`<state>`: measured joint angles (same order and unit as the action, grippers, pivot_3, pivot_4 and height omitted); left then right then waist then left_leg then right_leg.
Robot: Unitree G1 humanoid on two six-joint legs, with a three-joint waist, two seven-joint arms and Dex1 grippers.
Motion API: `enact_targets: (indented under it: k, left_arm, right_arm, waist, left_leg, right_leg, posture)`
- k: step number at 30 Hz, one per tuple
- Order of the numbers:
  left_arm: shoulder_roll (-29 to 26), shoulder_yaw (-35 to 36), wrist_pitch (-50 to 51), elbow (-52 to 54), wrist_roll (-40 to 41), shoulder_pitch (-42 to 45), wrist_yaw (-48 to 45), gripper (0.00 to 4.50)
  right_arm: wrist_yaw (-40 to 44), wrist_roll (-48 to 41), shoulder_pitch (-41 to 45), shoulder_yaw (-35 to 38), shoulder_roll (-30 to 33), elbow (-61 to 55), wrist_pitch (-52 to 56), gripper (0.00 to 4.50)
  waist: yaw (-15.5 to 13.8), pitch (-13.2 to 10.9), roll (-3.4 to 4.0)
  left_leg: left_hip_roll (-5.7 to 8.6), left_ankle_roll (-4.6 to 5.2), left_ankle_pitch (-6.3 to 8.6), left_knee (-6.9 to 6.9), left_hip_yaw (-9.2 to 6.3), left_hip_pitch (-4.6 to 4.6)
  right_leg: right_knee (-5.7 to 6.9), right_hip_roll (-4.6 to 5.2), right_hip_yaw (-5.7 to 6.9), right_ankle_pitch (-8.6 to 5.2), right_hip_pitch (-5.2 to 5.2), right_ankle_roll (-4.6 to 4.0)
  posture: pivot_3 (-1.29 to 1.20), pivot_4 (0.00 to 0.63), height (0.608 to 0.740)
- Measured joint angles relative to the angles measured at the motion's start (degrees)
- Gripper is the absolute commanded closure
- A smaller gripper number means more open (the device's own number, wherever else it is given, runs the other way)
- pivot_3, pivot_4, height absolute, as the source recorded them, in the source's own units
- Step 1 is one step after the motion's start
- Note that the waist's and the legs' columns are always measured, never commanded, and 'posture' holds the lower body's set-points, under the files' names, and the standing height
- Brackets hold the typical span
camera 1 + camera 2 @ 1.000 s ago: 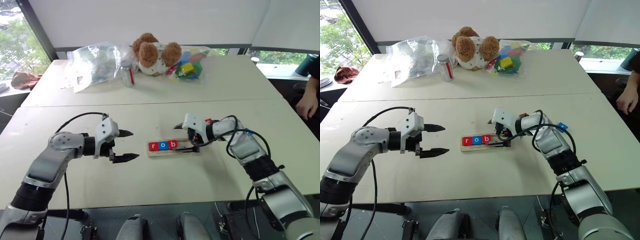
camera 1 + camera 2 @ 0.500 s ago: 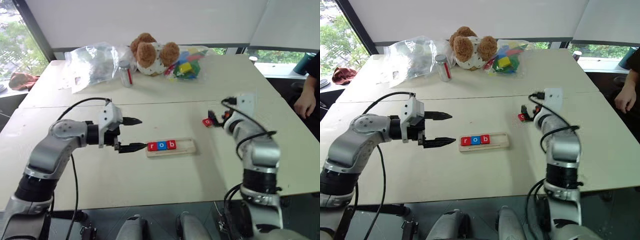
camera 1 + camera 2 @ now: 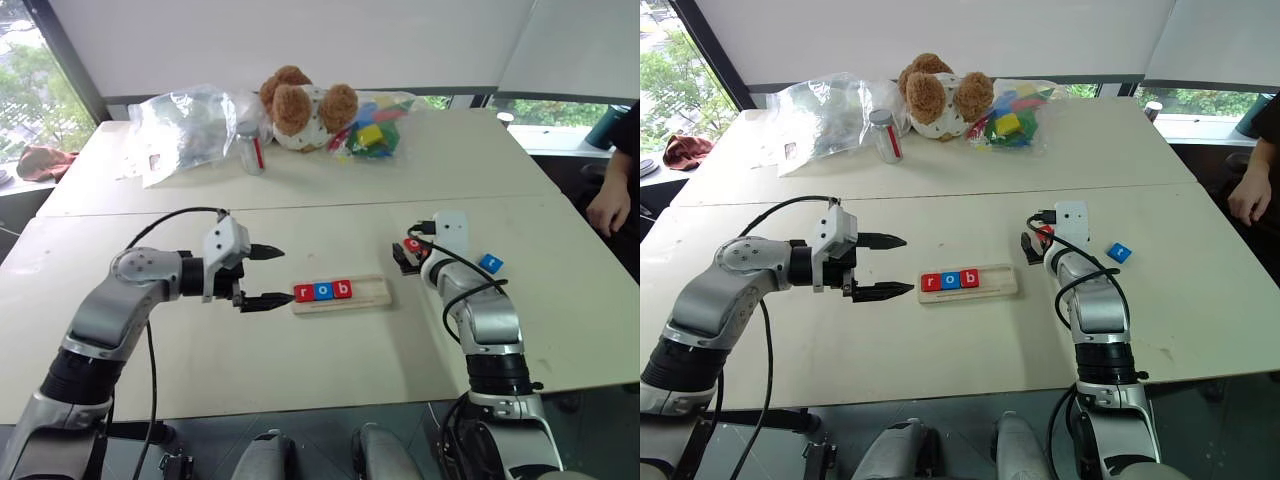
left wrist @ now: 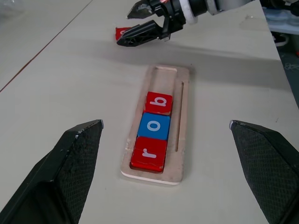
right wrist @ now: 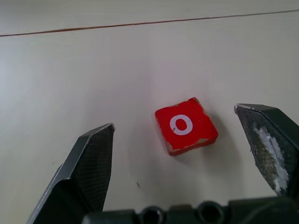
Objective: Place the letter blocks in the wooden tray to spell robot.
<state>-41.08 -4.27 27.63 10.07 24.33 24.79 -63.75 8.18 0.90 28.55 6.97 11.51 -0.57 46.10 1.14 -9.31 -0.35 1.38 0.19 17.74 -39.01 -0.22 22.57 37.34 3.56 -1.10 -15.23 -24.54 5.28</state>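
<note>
My right gripper points across the tray's line at the red "o" block, so next I pull it nearer and take it facing the tray's empty end (image 3: 373, 291).
The wooden tray (image 3: 372, 294) lies mid-table with three letter blocks at its left end: red "r" (image 4: 148, 154), blue "o" (image 4: 154, 126), red "b" (image 4: 159, 101). Its right part is bare. My left gripper (image 3: 280, 275) is open just left of the tray, pointing at it and holding nothing. A loose red "o" block (image 5: 186, 126) lies on the table right of the tray. My right gripper (image 5: 175, 116) is open, with this block in line between its fingers and untouched. A blue block (image 3: 490, 263) lies further right.
At the table's far side are a teddy bear (image 3: 300, 105), a clear plastic bag (image 3: 185, 125), a small jar (image 3: 252, 148) and a bag of coloured toy blocks (image 3: 375, 128). A person's hand (image 3: 612, 205) rests at the right edge.
My right gripper left the tray's right end, swung right and turned to point forward at the red "o" block. The blue block has come into sight. My left gripper edged toward the tray.
</note>
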Motion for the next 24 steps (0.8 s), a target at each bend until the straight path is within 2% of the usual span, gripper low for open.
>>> enact_targets:
  k: [8,11,13,16,19,24]
  left_arm:
    - [0.0,0.1,-0.7,0.2,-0.2,-0.9,0.7,0.0]
    - [0.0,0.1,-0.7,0.2,-0.2,-1.6,1.0,0.0]
    - [0.0,0.1,-0.7,0.2,-0.2,-1.6,1.3,0.0]
    - [0.0,0.1,-0.7,0.2,-0.2,-1.6,1.7,0.0]
    - [0.1,0.1,-0.8,0.2,-0.2,-1.6,1.8,0.0]
    - [0.1,0.1,-1.8,0.1,-1.2,-1.6,1.8,0.0]
  right_arm:
    - [-13.5,0.0,2.5,4.8,-12.7,-8.3,13.4,0.06]
    - [-15.6,0.2,2.4,4.3,-14.8,-11.6,17.3,0.06]
    - [-15.3,0.8,1.4,2.1,-13.1,-11.4,16.5,0.06]
    - [-12.3,2.9,-1.0,-3.9,-5.5,-8.8,11.3,0.06]
    - [-8.5,3.4,-1.9,-6.9,-0.6,-6.0,6.8,0.06]
    - [-1.9,1.1,-0.8,-6.3,3.5,0.8,-1.2,0.06]
  waist:
    - [-0.1,0.0,0.0]
    - [-0.2,0.0,0.01]
    - [-0.2,0.0,0.01]
    - [-0.2,0.0,0.0]
    - [0.1,0.0,0.0]
    - [0.3,0.0,0.0]
  left_leg:
    - [-0.01,-0.03,-0.01,0.01,-0.05,0.0]
    - [0.01,-0.02,-0.01,0.01,-0.07,0.02]
    - [0.05,-0.01,0.0,-0.01,-0.07,0.01]
    - [0.08,0.01,0.0,-0.03,-0.05,0.0]
    - [0.03,0.01,0.0,0.01,-0.05,-0.02]
    - [-0.01,0.02,0.01,-0.01,-0.02,-0.07]
  right_leg:
    - [0.02,0.01,0.0,0.0,-0.03,0.0]
    - [0.01,0.04,0.02,0.0,-0.01,0.0]
    - [-0.02,0.05,0.02,0.0,0.02,0.0]
    - [-0.04,0.04,0.03,0.0,0.04,0.0]
    - [-0.03,-0.01,0.02,0.0,0.03,0.0]
    - [-0.02,-0.06,0.02,0.0,0.09,0.0]
  posture:
    - [0.0,0.15,0.74]
    - [0.0,0.15,0.74]
    - [0.0,0.15,0.74]
    - [0.0,0.15,0.74]
    - [0.0,0.15,0.74]
    - [0.0,0.15,0.74]
